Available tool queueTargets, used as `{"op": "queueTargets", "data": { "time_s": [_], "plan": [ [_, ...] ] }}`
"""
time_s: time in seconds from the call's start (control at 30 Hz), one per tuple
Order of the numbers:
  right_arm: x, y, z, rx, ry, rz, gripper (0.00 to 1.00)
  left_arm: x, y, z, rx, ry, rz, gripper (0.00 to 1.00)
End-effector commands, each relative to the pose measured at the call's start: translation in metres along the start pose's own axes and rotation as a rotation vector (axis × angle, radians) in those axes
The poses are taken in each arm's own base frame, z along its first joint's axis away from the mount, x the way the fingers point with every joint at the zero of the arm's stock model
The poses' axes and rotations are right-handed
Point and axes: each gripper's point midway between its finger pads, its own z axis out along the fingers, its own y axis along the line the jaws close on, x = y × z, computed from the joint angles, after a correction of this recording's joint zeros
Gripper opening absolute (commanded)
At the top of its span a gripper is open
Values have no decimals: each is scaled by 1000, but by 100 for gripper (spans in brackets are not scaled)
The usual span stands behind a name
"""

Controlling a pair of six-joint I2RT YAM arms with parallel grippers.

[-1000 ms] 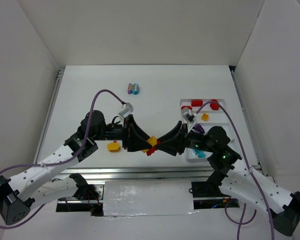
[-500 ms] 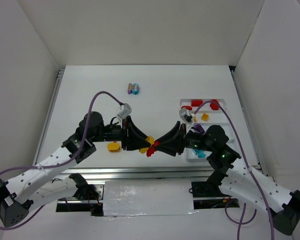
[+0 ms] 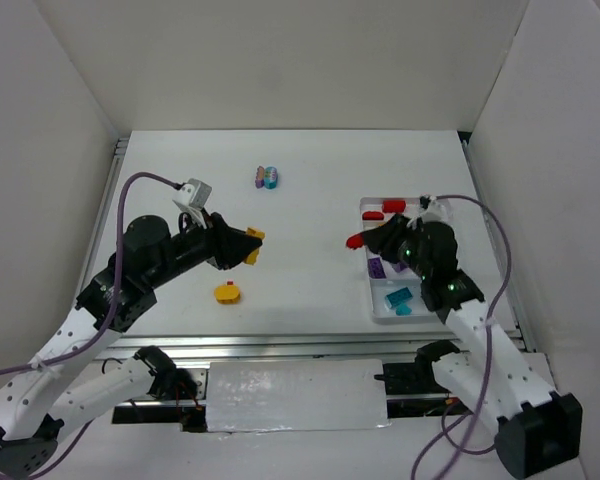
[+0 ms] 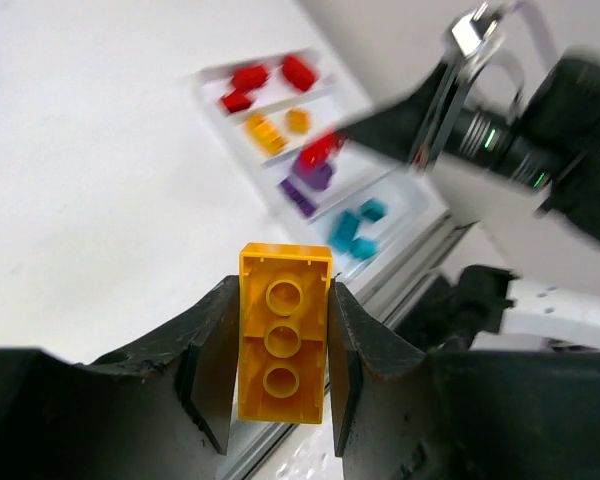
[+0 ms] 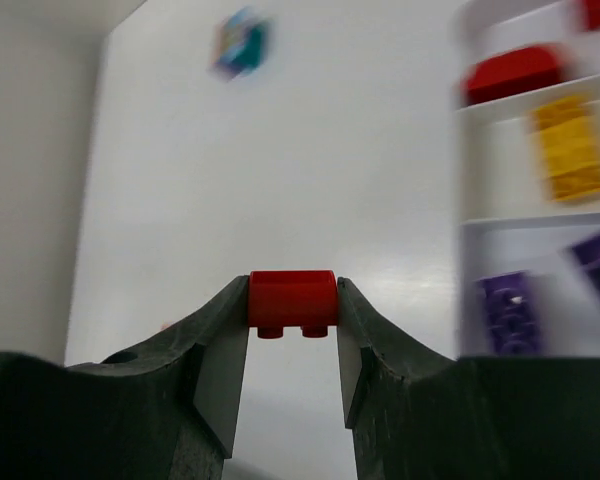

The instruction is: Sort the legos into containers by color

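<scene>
Next, my right gripper releases the small red brick next to the long red brick in the tray's back compartment [image 3: 408, 212].
My left gripper [image 3: 250, 244] [image 4: 283, 300] is shut on a yellow brick [image 4: 280, 345], held above the table left of centre. At the tray's left edge my right gripper [image 3: 357, 241] [image 5: 292, 290] is shut on a small red brick [image 5: 292, 300] [image 3: 354, 241]. The white tray [image 3: 378, 315] [image 4: 212, 90] [image 5: 500, 170] holds red, yellow, purple and teal bricks in separate compartments. On the table lie a yellow piece [image 3: 227, 292] and a purple-and-teal cluster [image 3: 268, 177] [image 5: 242, 42].
White walls enclose the table on the left, back and right. A metal rail [image 3: 280, 345] runs along the near edge. The right arm [image 4: 540, 150] crosses the upper right of the left wrist view.
The grippers met at the table's centre on a joined yellow-and-red cluster. They have pulled apart: the left went up and left with the yellow brick, the right went right with the red one.
</scene>
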Motion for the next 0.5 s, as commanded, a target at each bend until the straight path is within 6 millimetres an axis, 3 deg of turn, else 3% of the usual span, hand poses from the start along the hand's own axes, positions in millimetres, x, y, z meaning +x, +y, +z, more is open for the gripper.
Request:
{"op": "queueTargets", "data": {
  "time_s": [0.0,0.07,0.2,0.27,0.3,0.33,0.47],
  "plan": [
    [-64,-105,-6,598,-201,205,0,12,34,-11,-171,43,44,0],
    [-75,-144,-6,758,-256,248,0,19,37,-17,-176,61,63,0],
    [-118,-175,-3,869,-371,291,0,30,38,-25,-167,102,97,0],
    [-120,-194,2,966,-369,283,0,36,41,-28,-168,121,119,0],
    [-137,-200,1,985,-395,291,0,38,43,-29,-172,124,124,0],
    [-133,-213,8,1019,-363,296,0,42,46,-29,-176,135,130,0],
    [-138,-227,31,1009,-321,285,0,53,45,-28,-144,161,137,0]
  ]
}}
